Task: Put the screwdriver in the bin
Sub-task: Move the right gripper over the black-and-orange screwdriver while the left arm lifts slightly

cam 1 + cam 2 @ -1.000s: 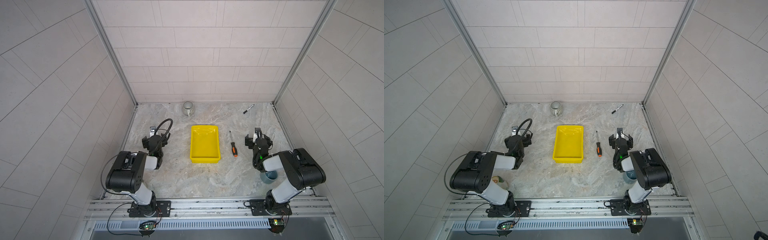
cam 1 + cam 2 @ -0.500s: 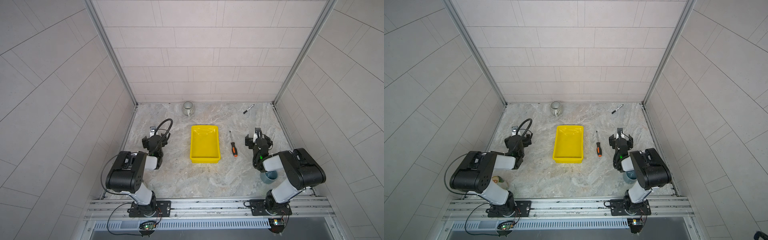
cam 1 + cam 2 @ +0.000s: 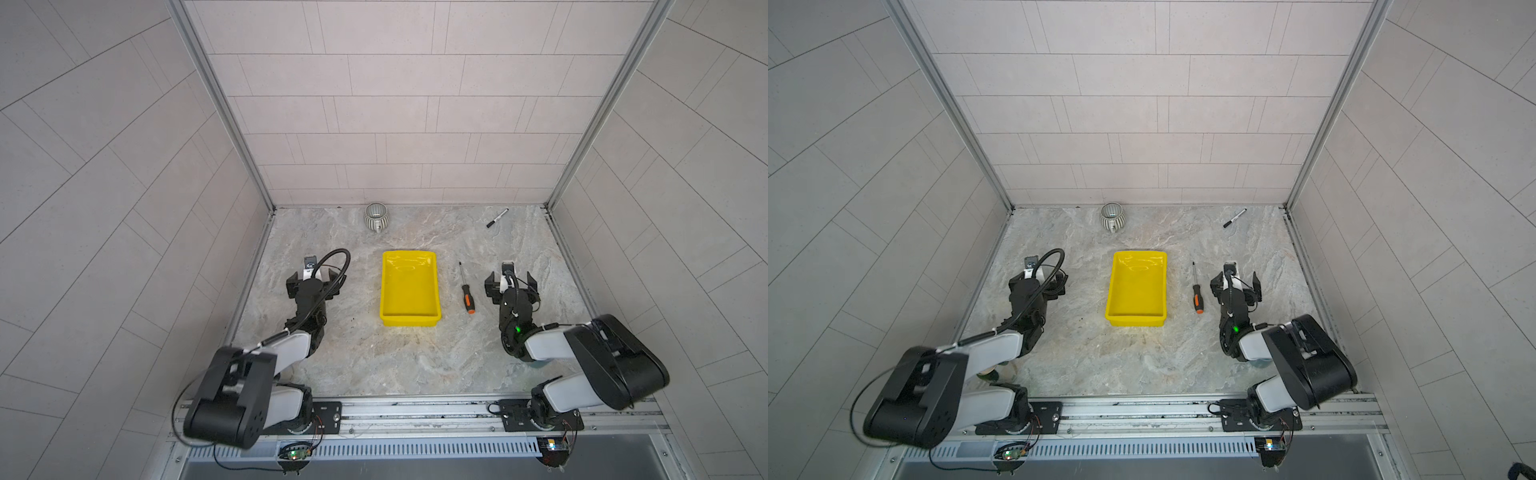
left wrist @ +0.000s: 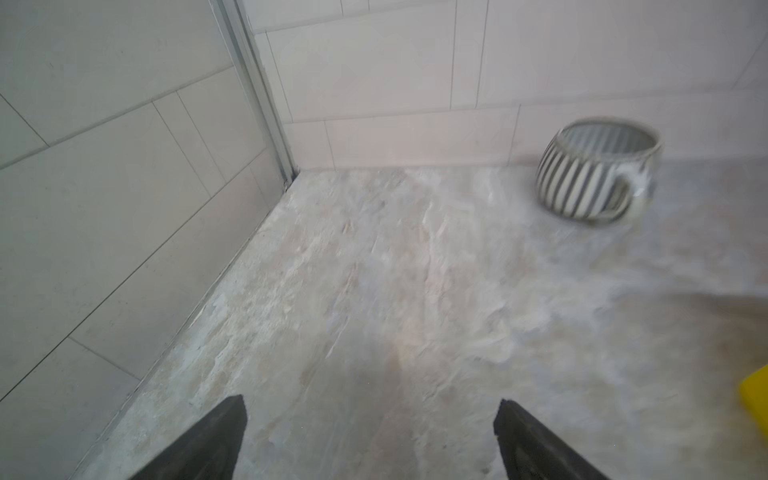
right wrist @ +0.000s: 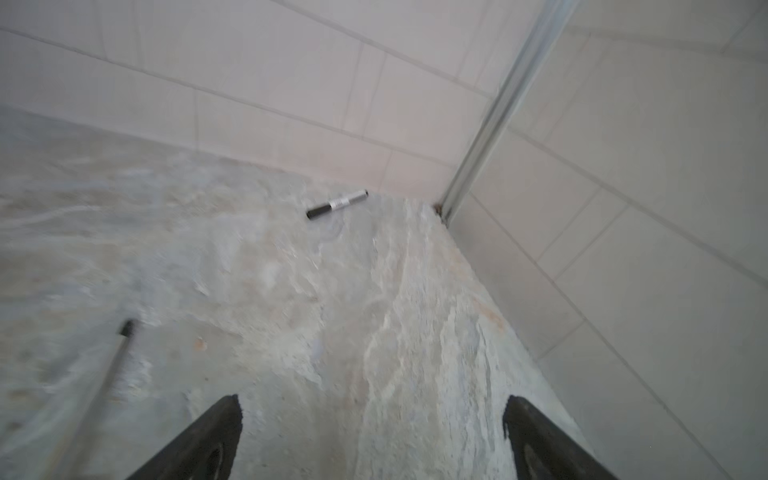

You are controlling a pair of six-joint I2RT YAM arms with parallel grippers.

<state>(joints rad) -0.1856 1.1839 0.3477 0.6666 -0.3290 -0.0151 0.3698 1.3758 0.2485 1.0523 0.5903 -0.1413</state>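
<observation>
The screwdriver beside the yellow bin is next for my right gripper, which should go to it and close on the middle of its black-and-orange handle (image 3: 468,300).
The screwdriver (image 3: 466,288) (image 3: 1196,289), with a black-and-orange handle and thin silver shaft, lies on the stone floor just right of the yellow bin (image 3: 409,291) (image 3: 1136,286). The bin holds nothing. My right gripper (image 3: 511,280) (image 3: 1235,282) (image 5: 372,411) stands open and low over the floor, a short way right of the screwdriver. The right wrist view shows the screwdriver's shaft (image 5: 112,365), beside one finger, and the marker farther back. My left gripper (image 3: 312,278) (image 3: 1038,282) (image 4: 370,415) is open over bare floor left of the bin, whose corner (image 4: 756,395) shows in the left wrist view.
A striped grey mug (image 3: 376,217) (image 3: 1112,217) (image 4: 594,174) stands by the back wall. A black-and-white marker (image 3: 497,218) (image 3: 1234,218) (image 5: 336,204) lies near the back right corner. A blue-grey cup (image 3: 540,363) (image 3: 1260,364) sits partly hidden under the right arm. Tiled walls close three sides.
</observation>
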